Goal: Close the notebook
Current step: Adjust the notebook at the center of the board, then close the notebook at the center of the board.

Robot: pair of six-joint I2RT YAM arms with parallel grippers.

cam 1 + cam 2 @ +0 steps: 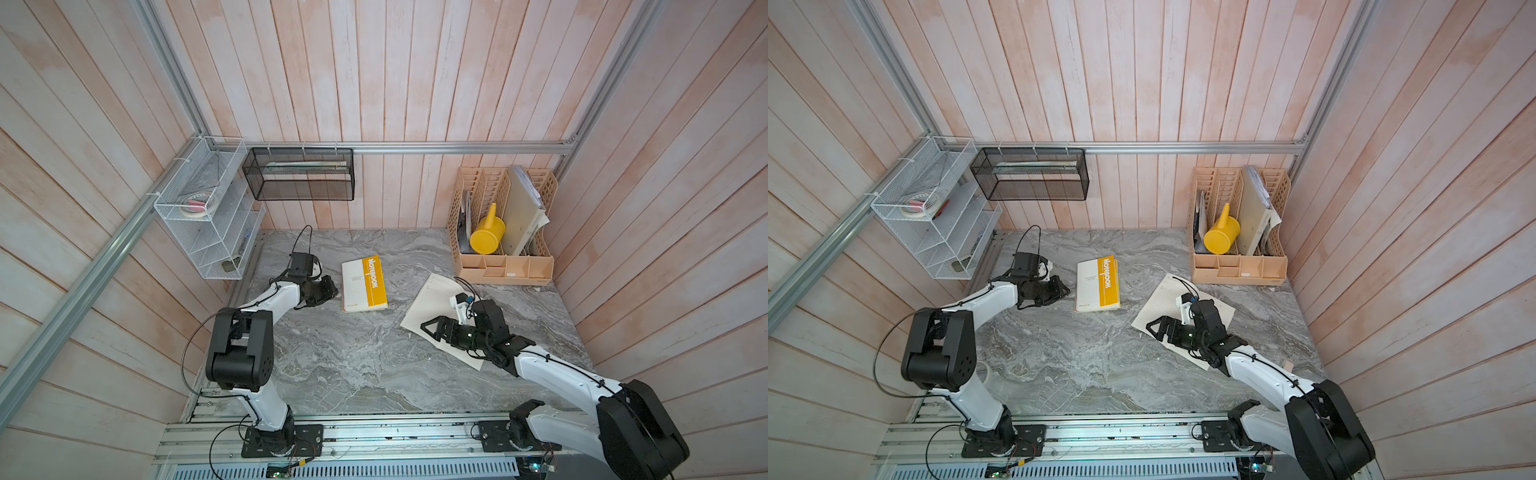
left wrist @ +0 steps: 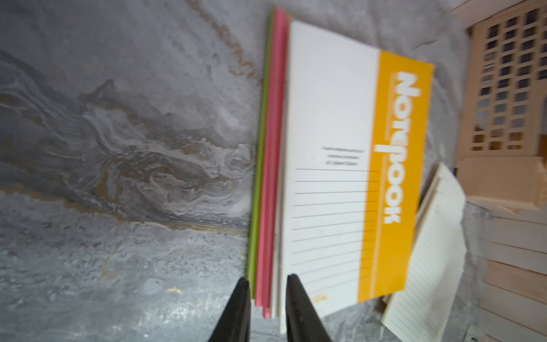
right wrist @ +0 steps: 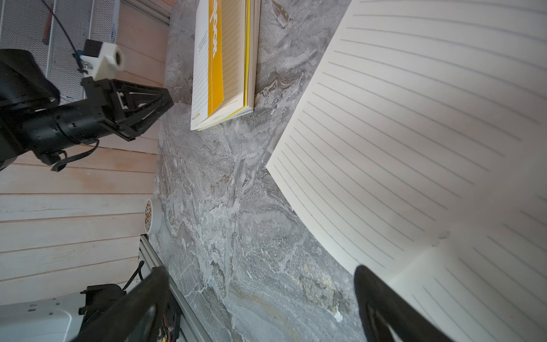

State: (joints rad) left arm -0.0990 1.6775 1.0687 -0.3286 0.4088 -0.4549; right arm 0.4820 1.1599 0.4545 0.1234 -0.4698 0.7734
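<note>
Next, my left gripper needs to go to the open notebook's near corner point(image 1: 403, 324) point(image 2: 385, 322), on the side facing the white and yellow notebook, and close there.
A notebook point(image 1: 363, 284) point(image 1: 1098, 284) with a white and yellow cover lies shut at the middle of the marble table. In the right wrist view its cover point(image 3: 207, 74) bulges up a little, with a lined page showing under it. My left gripper point(image 1: 332, 289) point(image 2: 268, 279) is at its left edge, fingers a narrow gap apart, and green and pink page edges point(image 2: 270, 177) show between them. A second notebook point(image 1: 432, 299) point(image 3: 414, 133) lies open to the right, its cream lined pages up. My right gripper point(image 1: 432, 328) point(image 3: 260, 272) hovers wide open over its near-left edge, holding nothing.
A beige desk organiser point(image 1: 503, 232) with a yellow jug point(image 1: 487, 237) stands at the back right. A white wire rack point(image 1: 208, 216) hangs on the left wall and a black mesh basket point(image 1: 299, 174) on the back wall. A tape roll point(image 3: 153, 216) lies flat at the table's left edge.
</note>
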